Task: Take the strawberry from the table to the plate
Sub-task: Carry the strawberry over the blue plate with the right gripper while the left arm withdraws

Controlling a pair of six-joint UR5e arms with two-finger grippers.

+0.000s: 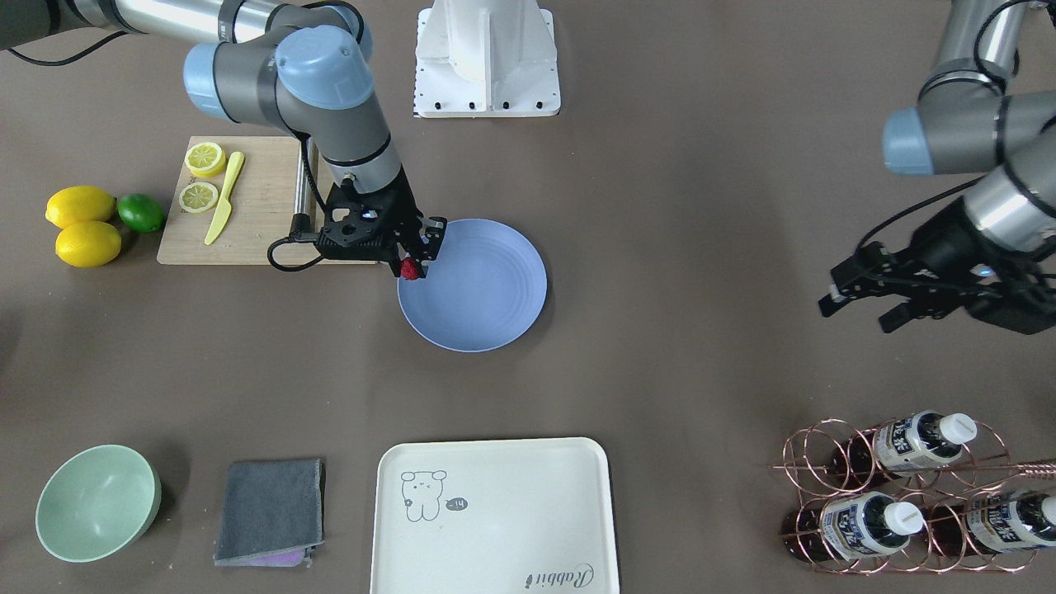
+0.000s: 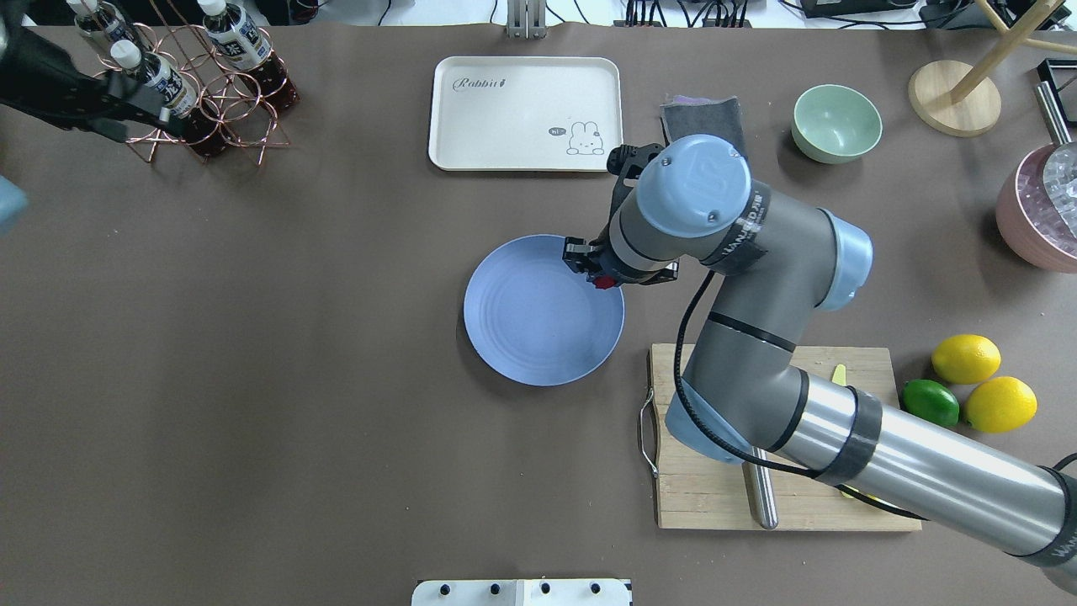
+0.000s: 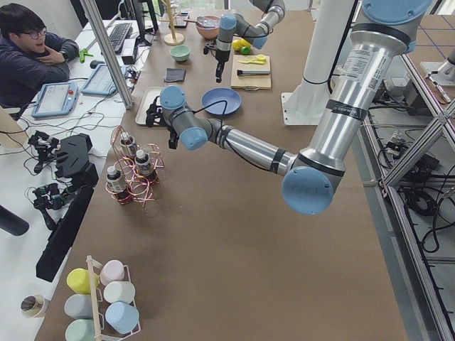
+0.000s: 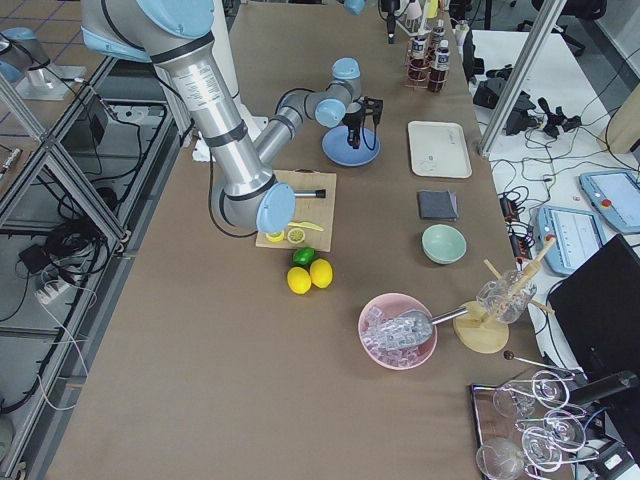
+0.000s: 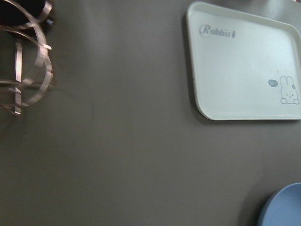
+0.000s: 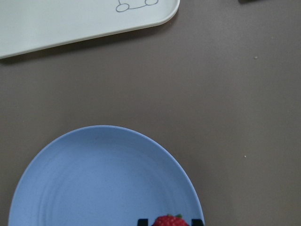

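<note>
My right gripper is going to let go of the strawberry on the middle of the blue plate (image 1: 481,286) (image 6: 96,219). The strawberry is now held above the plate's rim.
The small red strawberry (image 1: 409,269) hangs between the fingers of my right gripper (image 1: 412,262), which is shut on it. It is held above the rim of the blue plate (image 1: 483,293), on the side nearest the cutting board. From overhead, the strawberry (image 2: 602,282) shows just under the wrist at the edge of the plate (image 2: 534,324). The right wrist view has the strawberry (image 6: 169,220) at its bottom edge over the plate (image 6: 103,183). My left gripper (image 1: 856,313) hovers open and holds nothing, far off near the bottle rack. The grey-brown table (image 1: 676,247) lies under everything.
A wooden cutting board (image 1: 256,239) with lemon slices and a yellow knife (image 1: 224,198) lies beside the plate. Two lemons and a lime (image 1: 140,212) sit beyond it. A cream tray (image 1: 495,516), grey cloth (image 1: 271,511), green bowl (image 1: 97,502) and copper bottle rack (image 1: 907,495) line one edge.
</note>
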